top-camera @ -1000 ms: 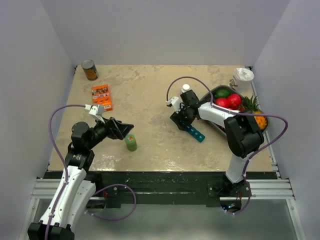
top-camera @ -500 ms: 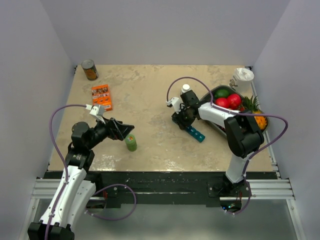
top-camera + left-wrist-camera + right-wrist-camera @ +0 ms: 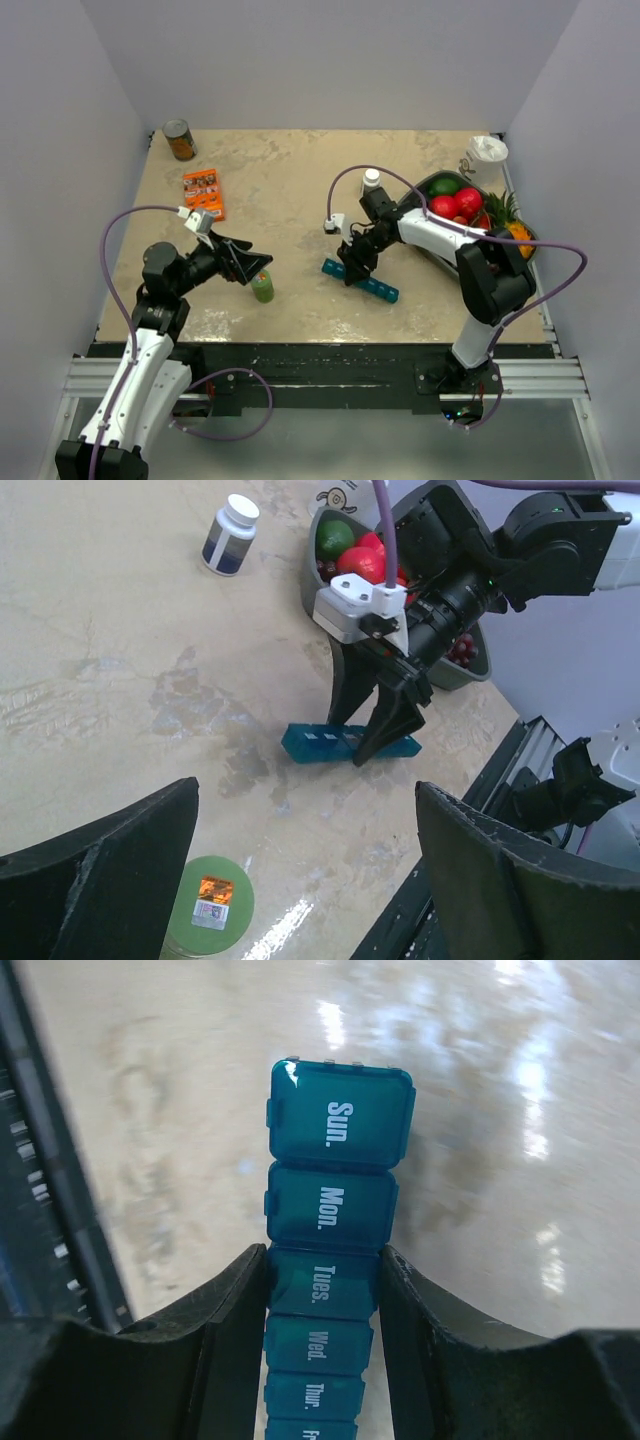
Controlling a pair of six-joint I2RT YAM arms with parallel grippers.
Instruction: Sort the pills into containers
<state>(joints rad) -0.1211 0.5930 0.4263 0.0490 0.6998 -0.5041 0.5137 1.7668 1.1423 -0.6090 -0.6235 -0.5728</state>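
Next, I set the organiser down with my right gripper on the table [image 3: 360, 292] next to the green bottle, along the front edge. The organiser is still held just above the table.
The containers, a teal pill organiser [image 3: 372, 287] with lids marked Sun., Mon., Tues., are held just above the table right of centre. My right gripper [image 3: 352, 271] is shut on the organiser [image 3: 340, 1150], and both black fingers press its sides at the Tues. compartment [image 3: 322, 1282]. All lids that show are closed. No pills show in any view. My left gripper [image 3: 250, 264] hangs open at the left, just above a green round-topped bottle [image 3: 262, 286]. In the left wrist view that bottle [image 3: 208, 918] sits by the left finger, with the organiser [image 3: 312, 742] farther off.
A white bottle with a dark label [image 3: 371, 181] stands behind the right arm. A grey fruit tray [image 3: 424, 183] sits at the right, with a white cup [image 3: 487, 152] behind it. An orange packet [image 3: 203, 192] and a can [image 3: 180, 140] are far left.
My right gripper has narrowed onto the organiser and shifted it left and nearer, turning it. The left arm has barely moved.
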